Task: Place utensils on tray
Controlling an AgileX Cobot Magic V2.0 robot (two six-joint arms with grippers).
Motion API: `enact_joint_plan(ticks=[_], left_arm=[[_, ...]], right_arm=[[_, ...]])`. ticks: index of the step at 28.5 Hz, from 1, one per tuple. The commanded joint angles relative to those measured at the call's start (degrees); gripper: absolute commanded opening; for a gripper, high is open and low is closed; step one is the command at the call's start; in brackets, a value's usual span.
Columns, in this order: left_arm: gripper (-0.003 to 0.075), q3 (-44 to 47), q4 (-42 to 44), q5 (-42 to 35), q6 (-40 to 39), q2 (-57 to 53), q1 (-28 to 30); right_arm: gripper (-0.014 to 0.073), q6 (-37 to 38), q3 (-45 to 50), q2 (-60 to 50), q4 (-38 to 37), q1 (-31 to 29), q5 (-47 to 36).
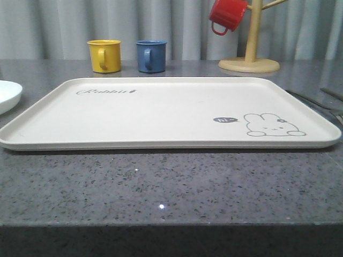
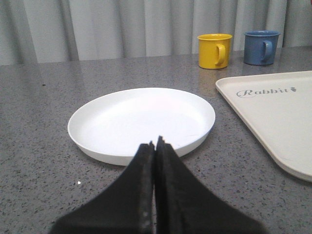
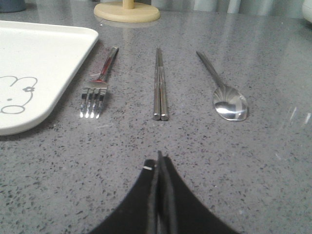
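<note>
The white plate is next for my left gripper, which should go to it and close on the plate's edge [image 1: 21, 90] [image 2: 213, 120] beside the cream tray.
The cream tray [image 1: 161, 115] with its rabbit drawing lies in the middle of the grey table, with nothing on it. Its edge also shows as the tray [image 2: 273, 112] and the tray [image 3: 29, 58] in the wrist views. To its right, three silver utensils lie side by side on the table: a fork [image 3: 97, 85], a pair of chopsticks [image 3: 160, 85] and a spoon [image 3: 224, 92]. My right gripper [image 3: 160, 158] is shut and empty, just short of the chopsticks' near ends. My left gripper [image 2: 155, 145] is shut and empty, in front of a white plate [image 2: 141, 122].
A yellow mug [image 1: 104, 55] and a blue mug [image 1: 150, 55] stand behind the tray. A wooden mug tree [image 1: 249, 51] at the back right carries a red mug [image 1: 227, 15]. The white plate [image 1: 8, 95] lies left of the tray.
</note>
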Motion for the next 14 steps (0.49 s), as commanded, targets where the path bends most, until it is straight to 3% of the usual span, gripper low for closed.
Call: enact_joint_plan(ticks=[1,8,14], left_arm=[[-0.0018,0.0,-0.2,-5.0,-0.7,-1.3,0.1],[-0.0018,0.0,-0.6,-9.4,-0.7,-1.3,0.1],[-0.0018,-1.4,-2.1,-20.8,-0.7,-1.3,0.1]], right_arm=[[-0.0068,-0.3,-0.8,-1.2,0.0,-0.3,-5.4],[-0.0068,-0.3,-0.9,-1.2,0.4,-0.3,-9.1],[-0.0068,-0.3,-3.1,-1.2,0.4,-0.3,-11.8]])
